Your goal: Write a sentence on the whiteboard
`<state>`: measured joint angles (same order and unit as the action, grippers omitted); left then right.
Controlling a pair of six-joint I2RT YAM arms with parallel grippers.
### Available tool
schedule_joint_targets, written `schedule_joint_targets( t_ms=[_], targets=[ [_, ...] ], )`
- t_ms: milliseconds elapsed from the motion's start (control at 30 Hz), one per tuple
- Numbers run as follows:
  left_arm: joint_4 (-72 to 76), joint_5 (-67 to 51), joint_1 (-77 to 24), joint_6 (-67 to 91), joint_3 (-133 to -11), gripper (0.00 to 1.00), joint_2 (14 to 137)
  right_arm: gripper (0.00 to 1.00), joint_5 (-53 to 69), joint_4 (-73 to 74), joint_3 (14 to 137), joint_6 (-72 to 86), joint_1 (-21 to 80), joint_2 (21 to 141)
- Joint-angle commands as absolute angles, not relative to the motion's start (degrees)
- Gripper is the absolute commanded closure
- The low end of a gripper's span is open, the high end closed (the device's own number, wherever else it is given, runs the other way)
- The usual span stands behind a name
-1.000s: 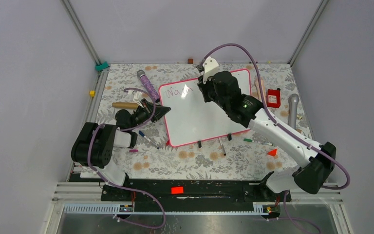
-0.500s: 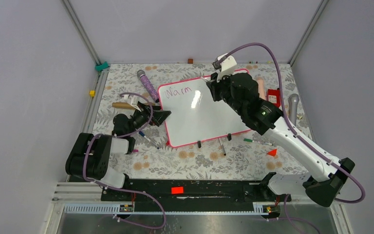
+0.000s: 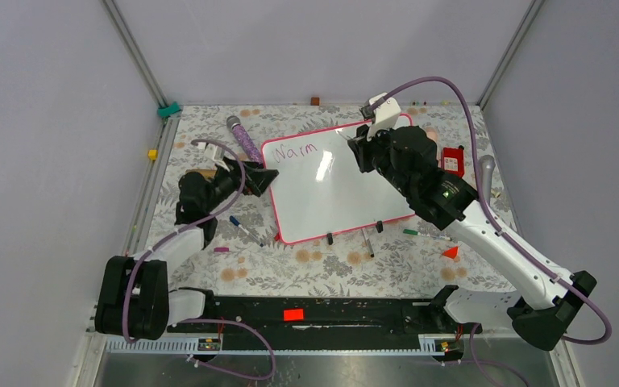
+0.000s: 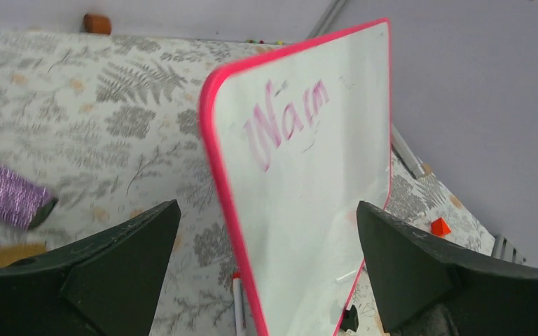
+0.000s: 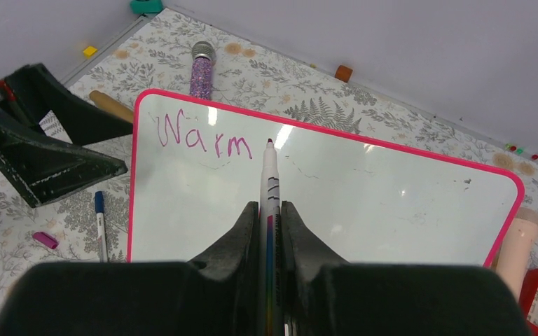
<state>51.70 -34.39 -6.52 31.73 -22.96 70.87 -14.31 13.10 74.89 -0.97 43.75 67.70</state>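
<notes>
I need to use my left gripper, whose open fingers don't hold the whiteboard's pink frame yet, to grip the frame (image 3: 273, 196) and steady it before more writing.
The whiteboard (image 3: 346, 189) with its pink frame lies in the middle of the floral table. The sentence (image 3: 298, 151) reads "Warm" in purple-pink at the board's top left; it also shows in the wrist views (image 5: 203, 136) (image 4: 287, 122). My right gripper (image 3: 360, 149) hovers over the board's upper middle, shut on a white marker (image 5: 269, 175). The marker's tip points just right of the "m"; whether it touches the board I cannot tell. My left gripper (image 3: 255, 181) stands open at the board's left rim (image 4: 224, 182), fingers wide apart and gripping nothing.
A purple glitter microphone (image 3: 244, 141) and a wooden handle (image 3: 205, 173) lie left of the board. A blue-capped pen (image 3: 242, 228) and pink cap (image 3: 221, 250) sit near the left arm. Right of the board are a red box (image 3: 452, 161) and a grey microphone (image 3: 484, 181). Loose markers (image 3: 367, 242) lie along the front edge.
My left gripper has opened at the board's left edge and its arm has swung. The right gripper has shifted right with the marker, uncovering the whole word "Warm".
</notes>
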Motion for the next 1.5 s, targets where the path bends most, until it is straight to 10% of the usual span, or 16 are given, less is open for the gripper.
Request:
schedule_joint_targets(
  t_ms=[0,667,1133,1467],
  targets=[
    [34.42,-43.35,-8.29,20.99,-31.02,0.01,69.30,1.00,-13.55,12.21,74.75,0.86,43.22,66.78],
    [70.46,-55.32,-2.76,28.42,-21.49,0.02,86.12,1.00,-11.87,13.36,74.05,0.96,43.19,67.32],
    [84.46,-61.42,-3.85,36.46,-23.90,0.54,94.93,1.00,-9.25,13.74,73.56,1.69,43.28,69.13],
    [84.51,-63.14,-4.31,38.11,-25.53,0.59,95.67,1.00,-8.88,13.77,73.99,2.19,44.43,71.05]
  ],
)
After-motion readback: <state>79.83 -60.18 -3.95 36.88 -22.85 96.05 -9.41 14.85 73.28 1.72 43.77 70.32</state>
